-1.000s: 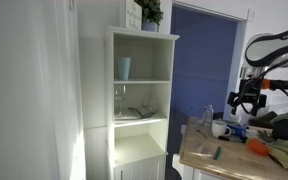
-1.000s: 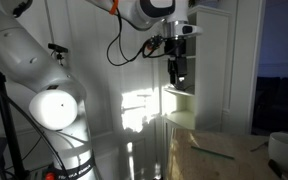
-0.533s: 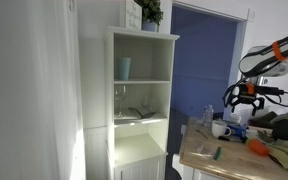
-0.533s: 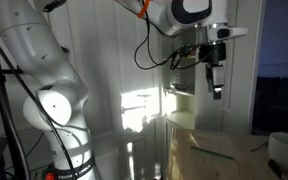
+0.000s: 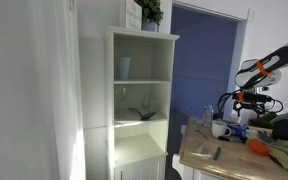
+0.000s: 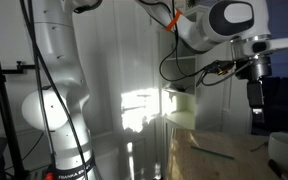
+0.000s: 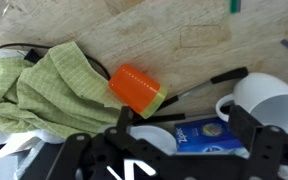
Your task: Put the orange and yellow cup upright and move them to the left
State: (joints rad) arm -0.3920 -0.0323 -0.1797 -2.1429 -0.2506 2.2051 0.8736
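Note:
The gripper needs to next go to the rim [image 5: 251, 143] [image 7: 155, 102] of the orange and yellow cup, at the end of the cup by the black pen, and close there.
The orange and yellow cup [image 7: 136, 90] lies on its side on the wooden table, against a green towel [image 7: 39, 88]. It also shows as an orange shape in an exterior view [image 5: 258, 146]. My gripper [image 7: 184, 140] is open and empty. It hangs above the table's clutter, apart from the cup. Its two dark fingers frame a blue box [image 7: 210, 135] and a white bowl [image 7: 154, 136]. The gripper shows in both exterior views [image 5: 242, 104] [image 6: 254, 97], high over the table.
A white mug [image 7: 271, 97] stands right of the blue box. A black pen [image 7: 209, 82] lies next to the cup. A tall white shelf cabinet [image 5: 142, 100] stands beside the table [image 5: 206, 158]. A green marker [image 5: 217, 152] lies near the table's front.
The arm has swung away from the shelf cabinet and out over the table, and the gripper has lowered a little. The cup has not moved.

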